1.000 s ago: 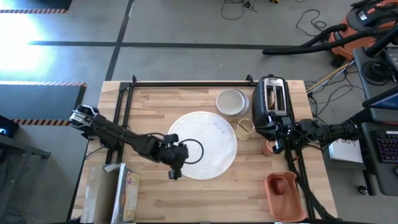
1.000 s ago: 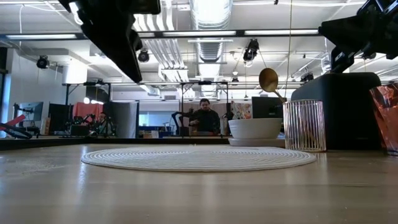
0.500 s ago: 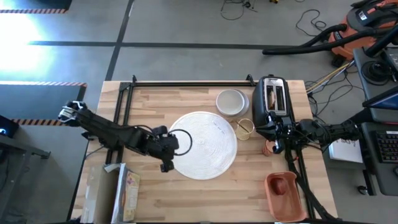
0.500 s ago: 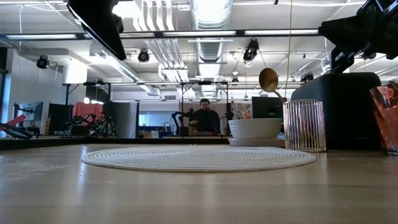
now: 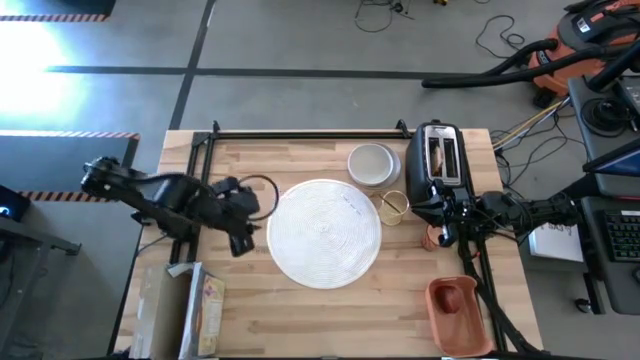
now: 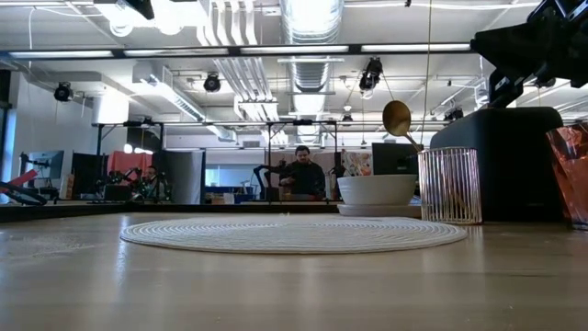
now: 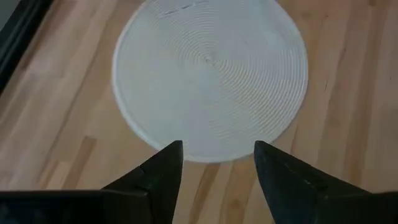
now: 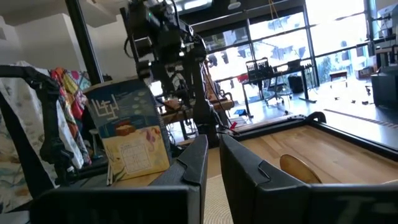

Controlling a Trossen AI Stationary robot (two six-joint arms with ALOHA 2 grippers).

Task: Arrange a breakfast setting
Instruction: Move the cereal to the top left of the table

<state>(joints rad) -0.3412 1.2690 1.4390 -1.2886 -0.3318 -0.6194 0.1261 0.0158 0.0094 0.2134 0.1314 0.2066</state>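
Note:
I should move my left gripper to the printed box next and close it on the top edge of its narrow far side (image 5: 181,269).
A large round white disc with woven rings (image 5: 323,232) lies flat on the middle of the wooden table. My left gripper (image 5: 240,222) hangs above the table just left of the disc, open and with nothing in it. In the left wrist view its fingers (image 7: 217,155) frame the disc's near rim (image 7: 210,74) from well above. A small white bowl (image 5: 372,165) sits on a saucer behind the disc. A clear ribbed glass (image 5: 394,207) holds a gold spoon (image 6: 398,119). A small red cup (image 5: 434,239) stands by my right gripper (image 5: 447,228), which is shut and holds nothing.
A black toaster (image 5: 438,165) with a toast slice in its slot stands at the back right. A reddish tray (image 5: 455,305) sits at the near right. A printed box (image 5: 195,310) stands upright at the near left. A black frame (image 5: 205,150) borders the far left corner.
My left gripper has risen and drawn back from the disc's left rim toward the table's left edge, leaving the top of the low view. The disc lies where it was.

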